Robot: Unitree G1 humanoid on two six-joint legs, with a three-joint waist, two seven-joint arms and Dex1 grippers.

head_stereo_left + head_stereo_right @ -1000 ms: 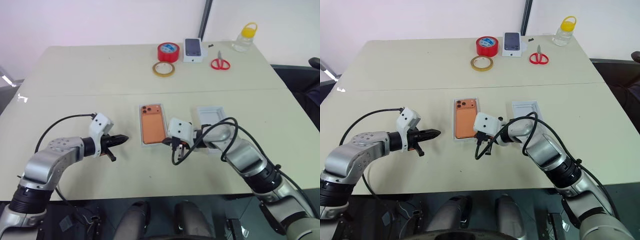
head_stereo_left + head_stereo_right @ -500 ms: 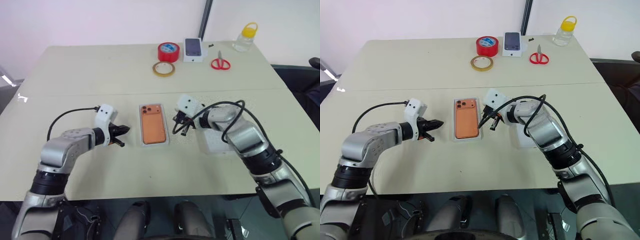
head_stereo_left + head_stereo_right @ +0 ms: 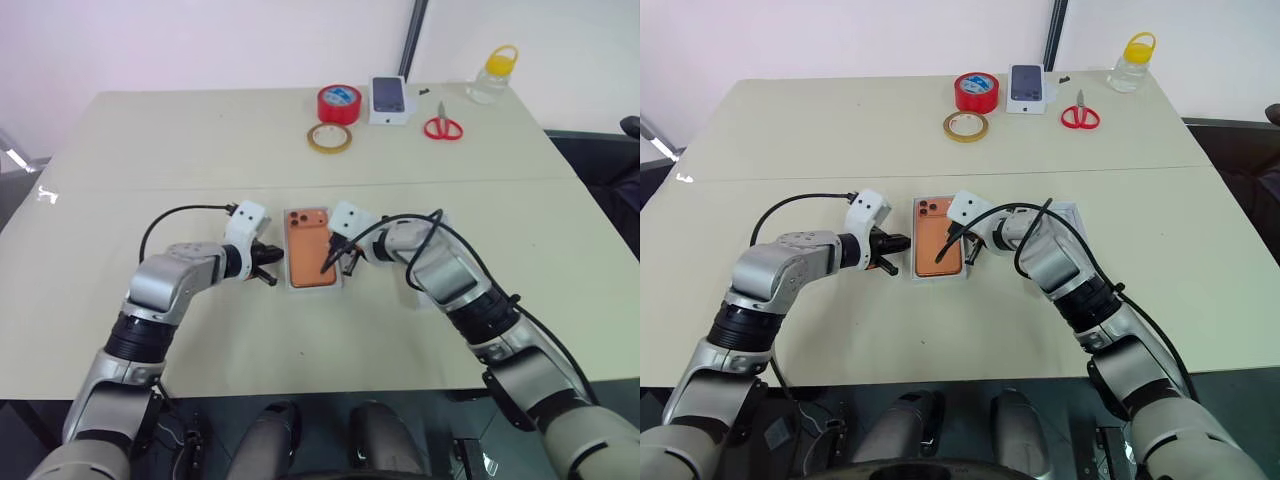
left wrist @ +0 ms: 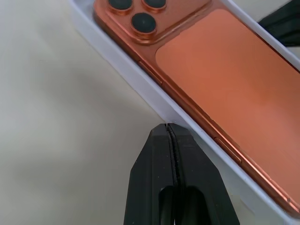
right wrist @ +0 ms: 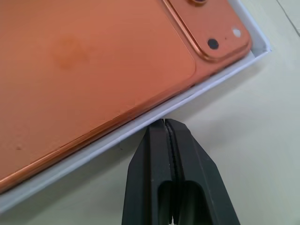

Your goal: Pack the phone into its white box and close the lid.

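Next, my two shut grippers will push the shallow white box across the bare table (image 3: 387,280) until it lies close beside the white lid.
The orange phone (image 3: 310,254) lies camera side up inside the shallow white box (image 4: 126,61) at the table's middle. My left gripper (image 3: 274,264) is shut, and its tip (image 4: 168,127) sits against the box's left rim. My right gripper (image 3: 345,262) is also shut, with its tip (image 5: 164,123) at the box's right rim beside the phone (image 5: 93,61). The white lid (image 3: 1072,211) lies on the table to the right of the box, mostly hidden behind my right arm.
At the table's far edge stand a red tape roll (image 3: 338,102), a tan tape ring (image 3: 329,138), a small white box topped with a dark phone (image 3: 390,100), red scissors (image 3: 440,127) and a yellow-capped bottle (image 3: 489,75).
Both shut grippers have closed in on the box. The left came from the left to its left rim. The right shifted beside its right rim.
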